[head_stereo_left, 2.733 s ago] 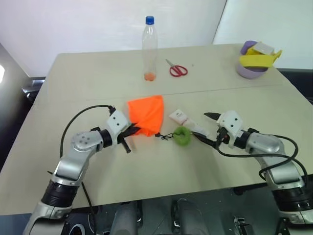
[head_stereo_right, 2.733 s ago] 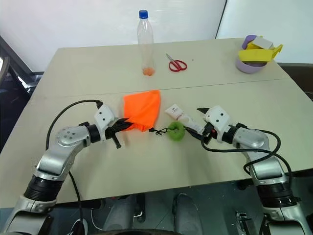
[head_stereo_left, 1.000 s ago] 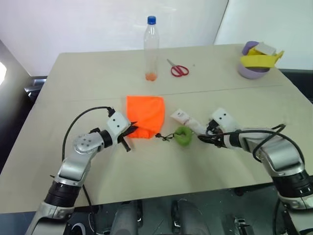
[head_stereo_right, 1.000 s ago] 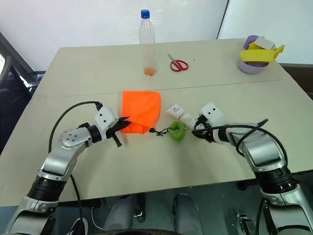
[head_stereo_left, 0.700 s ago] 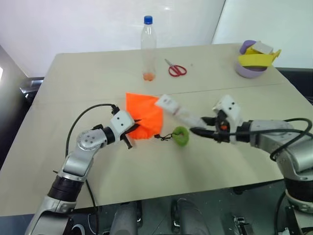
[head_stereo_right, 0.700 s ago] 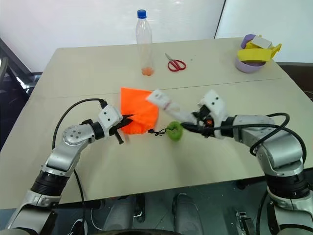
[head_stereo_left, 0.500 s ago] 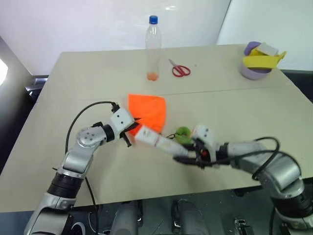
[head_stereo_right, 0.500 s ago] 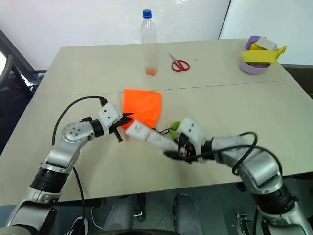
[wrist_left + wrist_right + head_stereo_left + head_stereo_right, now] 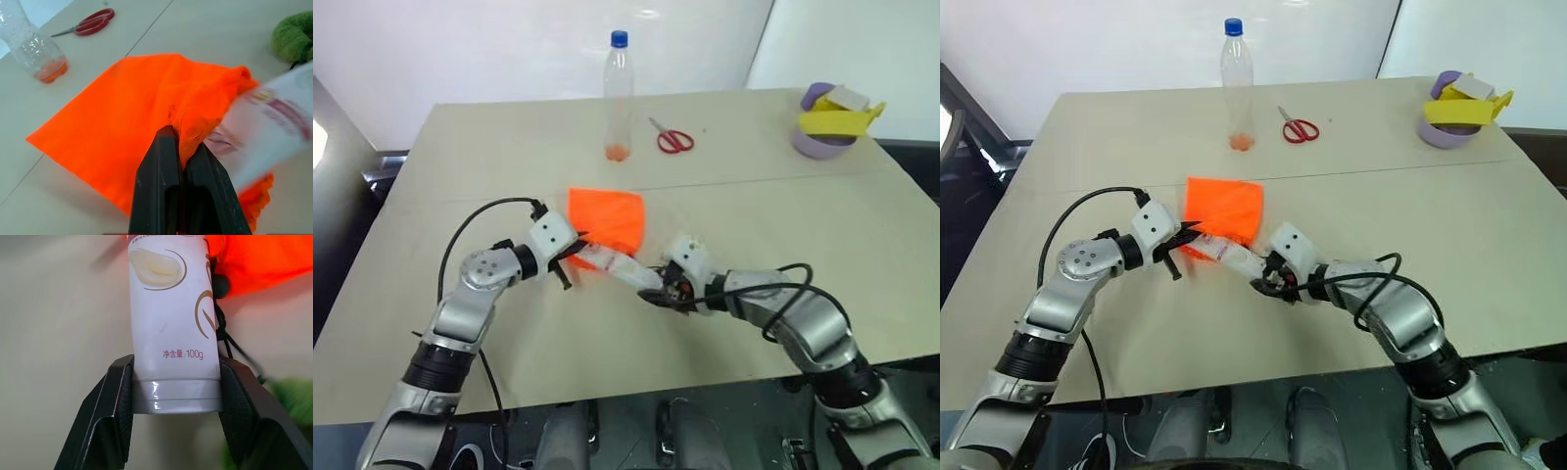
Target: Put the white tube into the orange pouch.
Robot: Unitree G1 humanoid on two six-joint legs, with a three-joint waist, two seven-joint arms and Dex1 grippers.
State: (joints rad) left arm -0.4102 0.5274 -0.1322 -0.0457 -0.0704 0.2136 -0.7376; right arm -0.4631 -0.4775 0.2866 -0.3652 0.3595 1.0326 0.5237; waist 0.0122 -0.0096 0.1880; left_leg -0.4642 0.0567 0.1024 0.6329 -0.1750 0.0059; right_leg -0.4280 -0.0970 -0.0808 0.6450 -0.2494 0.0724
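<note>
Next, I release the white tube inside the orange pouch (image 9: 605,231) from my right gripper, its cap end at the pouch's opening.
The orange pouch (image 9: 607,217) lies flat on the table's middle. My left gripper (image 9: 574,254) is shut on a fold of fabric at its near edge, and in the left wrist view the fingers (image 9: 164,161) pinch the cloth and lift the mouth. My right gripper (image 9: 655,290) is shut on the white tube (image 9: 612,260) near its cap end (image 9: 175,399). The tube slants toward the pouch, with its far end at the opening beside the left fingertips. The black cord (image 9: 221,328) runs past the tube to the green ring (image 9: 293,35).
A tall clear bottle (image 9: 618,98) with a blue cap stands at the table's far side, with red-handled scissors (image 9: 672,140) to its right. At the far right corner sits a purple bowl (image 9: 818,143) holding yellow items.
My right gripper has carried the white tube to the left, from beside the green ring to the pouch's mouth. The left gripper has kept its hold on the pouch.
</note>
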